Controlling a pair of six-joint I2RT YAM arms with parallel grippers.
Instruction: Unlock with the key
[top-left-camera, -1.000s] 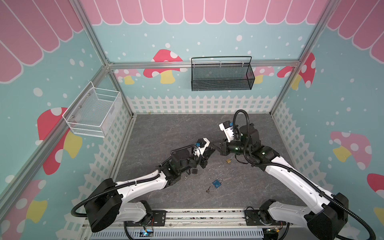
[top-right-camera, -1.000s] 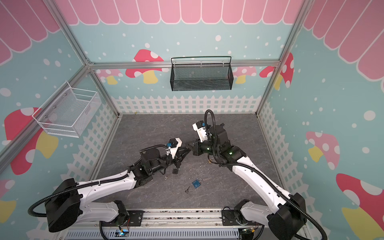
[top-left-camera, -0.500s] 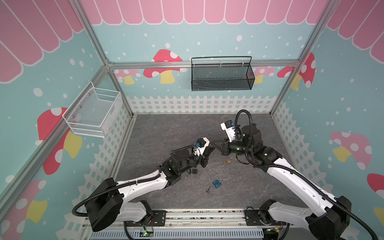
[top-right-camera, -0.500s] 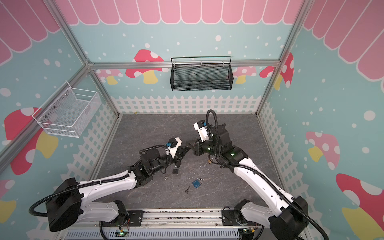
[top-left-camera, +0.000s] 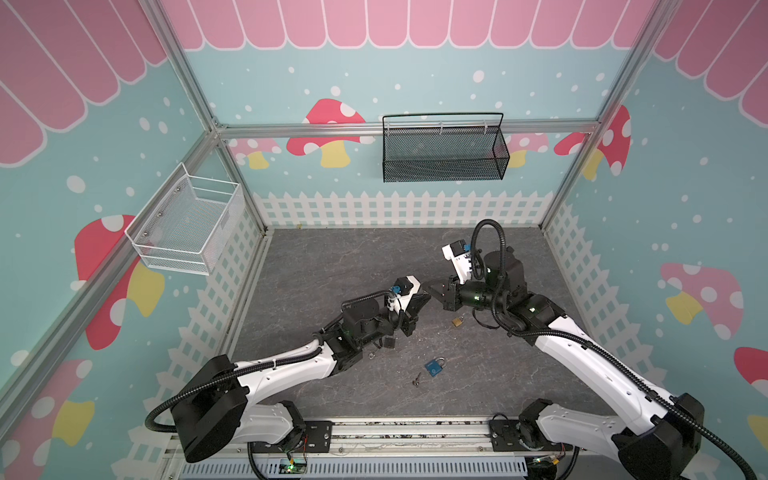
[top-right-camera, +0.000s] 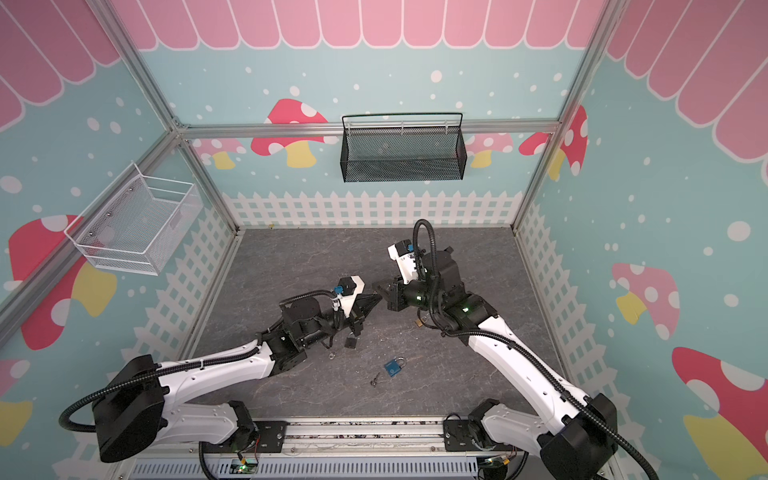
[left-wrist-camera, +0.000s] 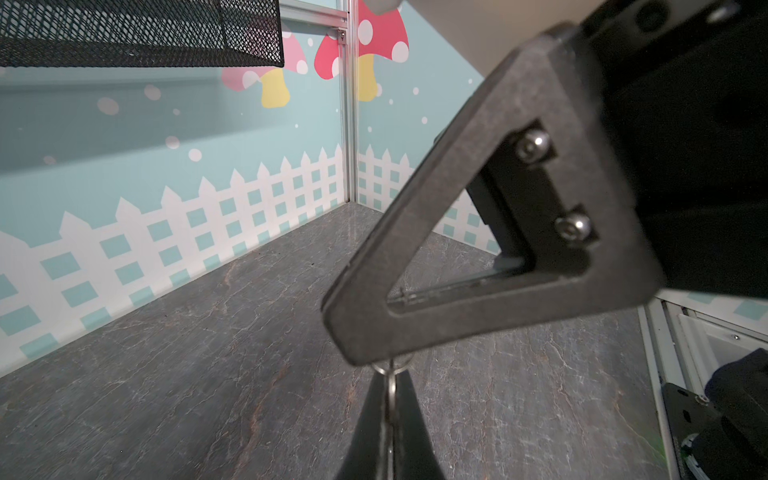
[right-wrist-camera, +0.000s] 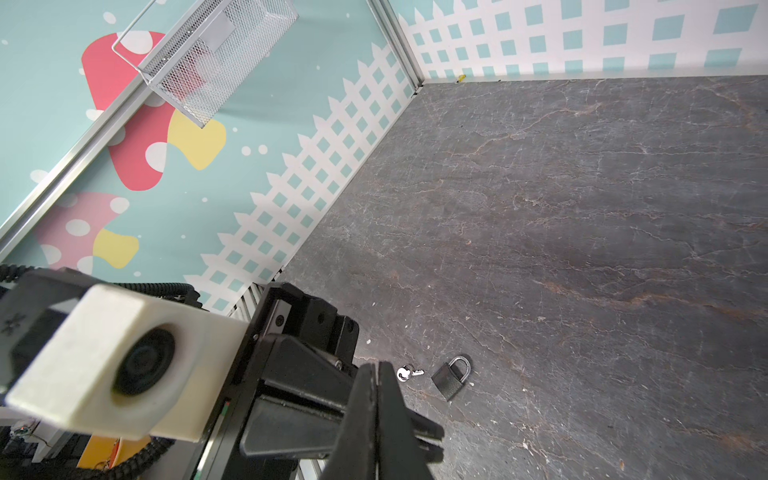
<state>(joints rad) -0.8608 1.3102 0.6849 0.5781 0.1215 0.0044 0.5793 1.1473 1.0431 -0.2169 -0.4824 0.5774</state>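
Note:
Left fingers cover the key up to its ring, so my right gripper should open and take it by that ring (left-wrist-camera: 392, 368).
My two grippers meet tip to tip in the air over the middle of the floor. The left gripper (top-left-camera: 426, 296) (left-wrist-camera: 390, 376) is shut on a small silver key (left-wrist-camera: 391, 384). The key's ring runs up behind the tip of the right gripper (top-left-camera: 431, 289) (right-wrist-camera: 377, 366), whose jaws are pressed shut there. A brass padlock (top-left-camera: 457, 322) lies on the floor below the right wrist. A black padlock (top-left-camera: 388, 343) (right-wrist-camera: 451, 380) lies under the left wrist, and a blue padlock (top-left-camera: 434, 368) nearer the front.
A loose key (right-wrist-camera: 407, 372) lies beside the black padlock, and another key (top-left-camera: 417, 379) beside the blue padlock. A black mesh basket (top-left-camera: 442, 149) hangs on the back wall. A white wire basket (top-left-camera: 187, 226) hangs on the left wall.
The left jaws have closed the last bit onto the key. The right arm has shifted slightly to the right, and both grippers stay tip to tip.

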